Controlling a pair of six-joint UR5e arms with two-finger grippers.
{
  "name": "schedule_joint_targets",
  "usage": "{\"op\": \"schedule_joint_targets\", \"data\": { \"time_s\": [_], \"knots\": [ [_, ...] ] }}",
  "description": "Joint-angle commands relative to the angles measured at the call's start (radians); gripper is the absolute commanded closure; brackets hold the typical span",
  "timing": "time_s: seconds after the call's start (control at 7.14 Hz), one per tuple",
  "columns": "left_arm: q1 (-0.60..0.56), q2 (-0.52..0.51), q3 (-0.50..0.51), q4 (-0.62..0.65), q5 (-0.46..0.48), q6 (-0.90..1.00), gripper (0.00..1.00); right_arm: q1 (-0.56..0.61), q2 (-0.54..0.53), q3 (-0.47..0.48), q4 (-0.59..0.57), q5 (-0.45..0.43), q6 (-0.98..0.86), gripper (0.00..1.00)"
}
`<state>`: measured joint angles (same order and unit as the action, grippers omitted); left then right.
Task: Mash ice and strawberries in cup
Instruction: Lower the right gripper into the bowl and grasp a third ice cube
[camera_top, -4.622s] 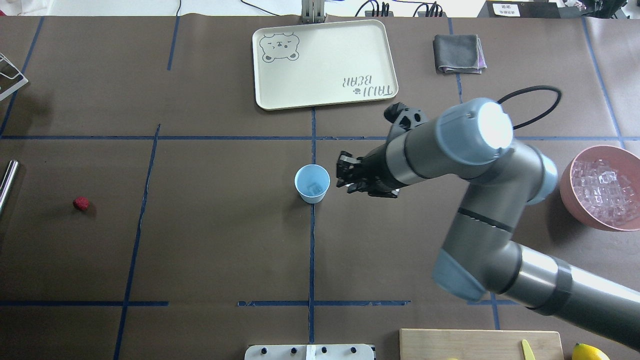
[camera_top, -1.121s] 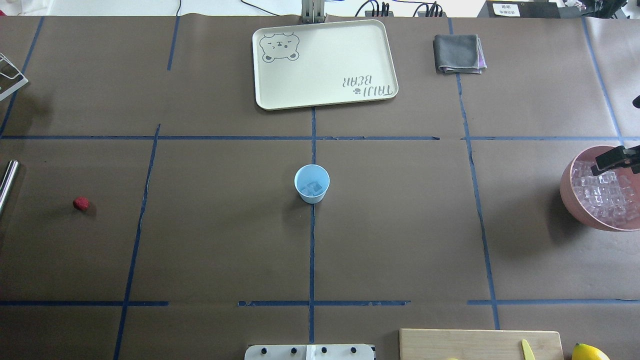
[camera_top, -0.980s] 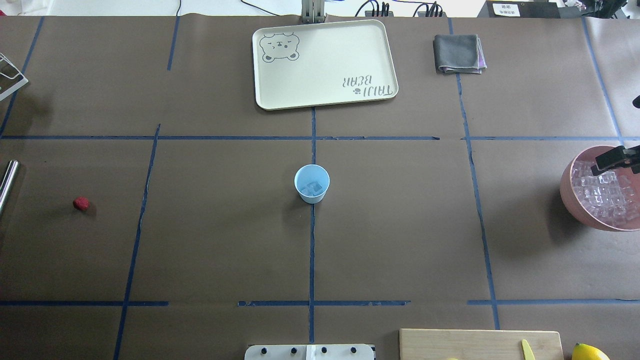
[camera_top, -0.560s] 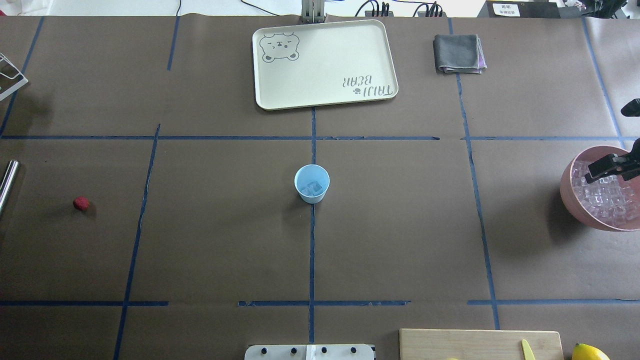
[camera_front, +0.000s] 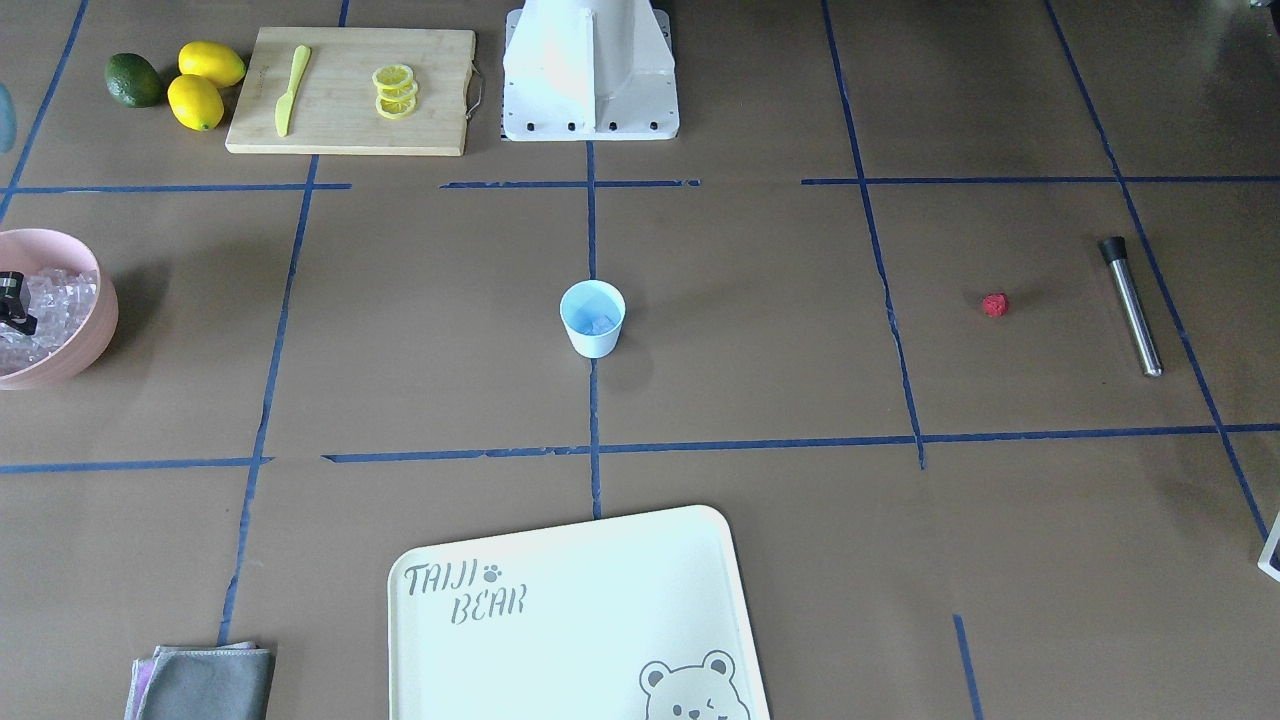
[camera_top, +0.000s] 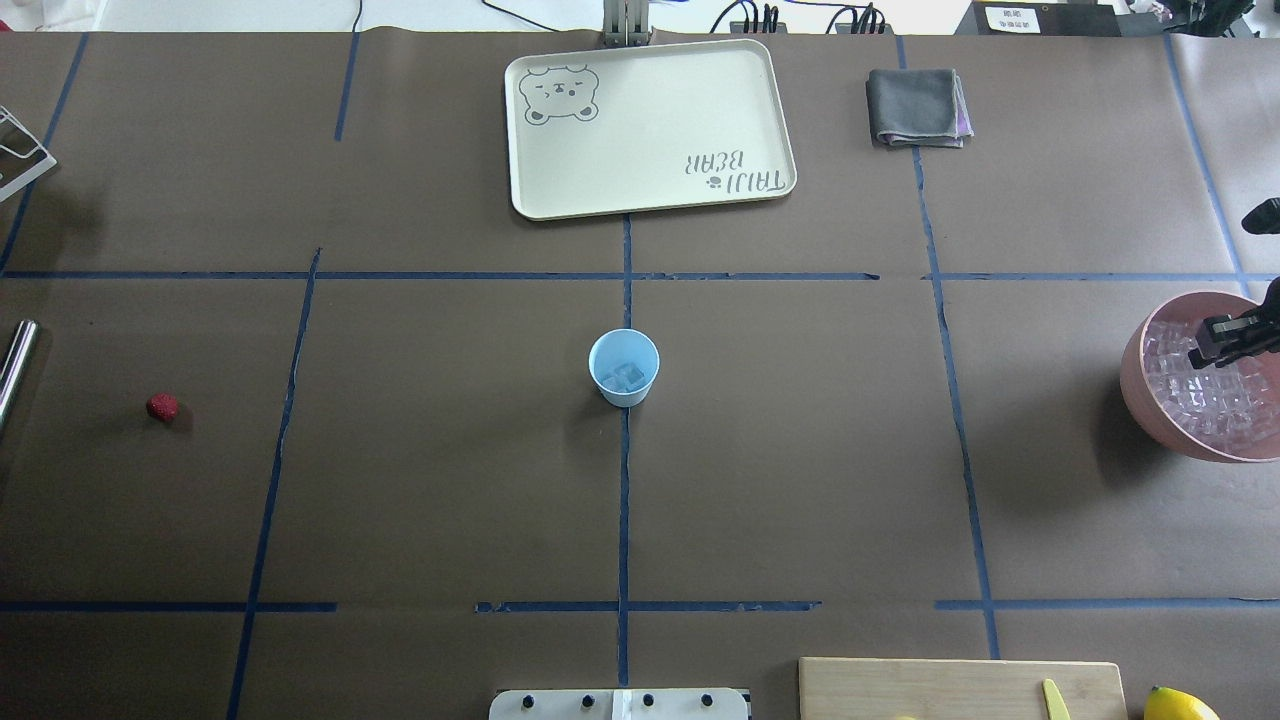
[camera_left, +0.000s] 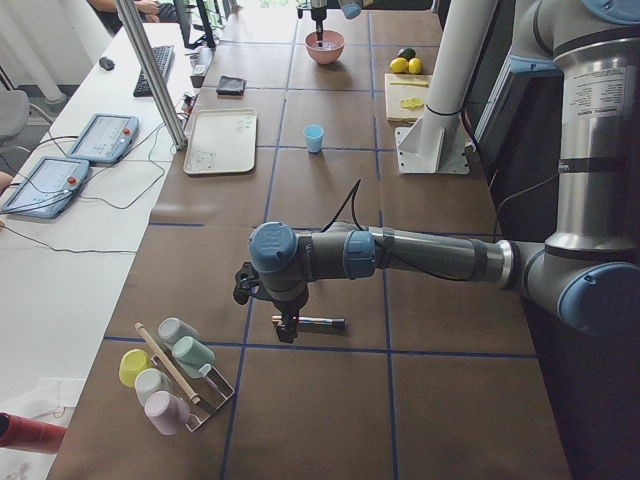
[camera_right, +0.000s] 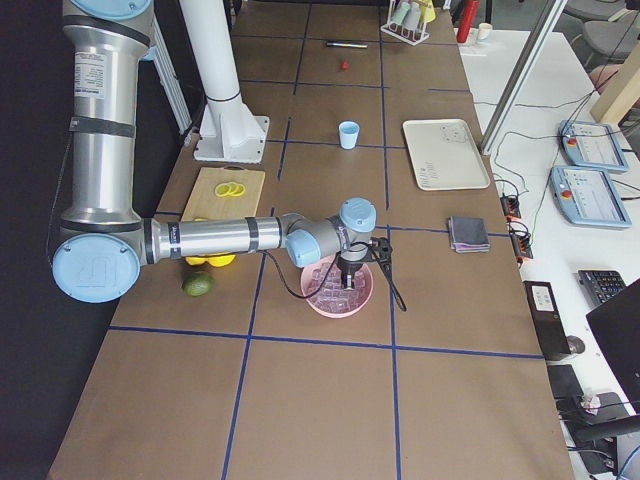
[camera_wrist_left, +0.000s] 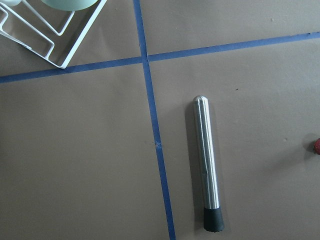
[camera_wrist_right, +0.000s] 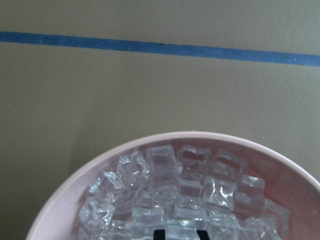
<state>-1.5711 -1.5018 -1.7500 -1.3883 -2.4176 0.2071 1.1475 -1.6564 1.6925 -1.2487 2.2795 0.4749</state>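
Note:
Next, my right gripper lets go of an ice cube inside the light blue cup (camera_front: 588, 319), next to the ice in there.
The light blue cup (camera_top: 624, 367) stands upright at the table's middle with ice cubes (camera_top: 627, 376) in it; it also shows in the front view (camera_front: 592, 318). The red strawberry (camera_top: 162, 406) lies alone far to the left. My right gripper (camera_top: 1225, 340) hangs over the pink bowl (camera_top: 1135, 385) of ice. In the right wrist view its fingertips (camera_wrist_right: 159, 234) stand apart, down among the cubes (camera_wrist_right: 165, 162). My left gripper (camera_left: 285, 318) hovers over a steel muddler (camera_wrist_left: 206, 165); I cannot tell whether it is open.
A cream bear tray (camera_top: 650, 130) and a grey cloth (camera_top: 918, 106) lie at the far side. A cutting board (camera_front: 350, 90) with lemon slices, lemons and an avocado sits by the robot base (camera_front: 590, 70). A wire rack of cups (camera_left: 175, 375) stands at the left end.
My right arm went from beside the cup to the pink bowl. In the last second its fingertips drew closer together and sank among the ice. The cup and the strawberry have not moved.

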Motion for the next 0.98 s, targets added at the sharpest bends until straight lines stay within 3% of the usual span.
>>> {"op": "schedule_joint_targets", "data": {
  "time_s": [0.0, 0.42, 0.7, 0.84],
  "knots": [
    [0.0, 0.0, 0.0, 0.0, 0.0, 0.0, 0.0, 0.006, 0.004, 0.08, -0.017, 0.012, 0.02, 1.0],
    [-0.001, 0.0, 0.0, 0.0, 0.0, 0.0, 0.0, -0.064, 0.099, 0.247, -0.009, 0.087, 0.414, 1.0],
    [0.0, 0.0, 0.001, 0.0, 0.0, 0.0, 0.0, -0.225, 0.293, 0.269, -0.009, 0.03, 0.806, 1.0],
    [0.0, 0.0, 0.0, 0.0, 0.0, -0.002, 0.0, -0.338, 0.397, 0.257, -0.015, -0.057, 0.947, 1.0]
  ]
}}
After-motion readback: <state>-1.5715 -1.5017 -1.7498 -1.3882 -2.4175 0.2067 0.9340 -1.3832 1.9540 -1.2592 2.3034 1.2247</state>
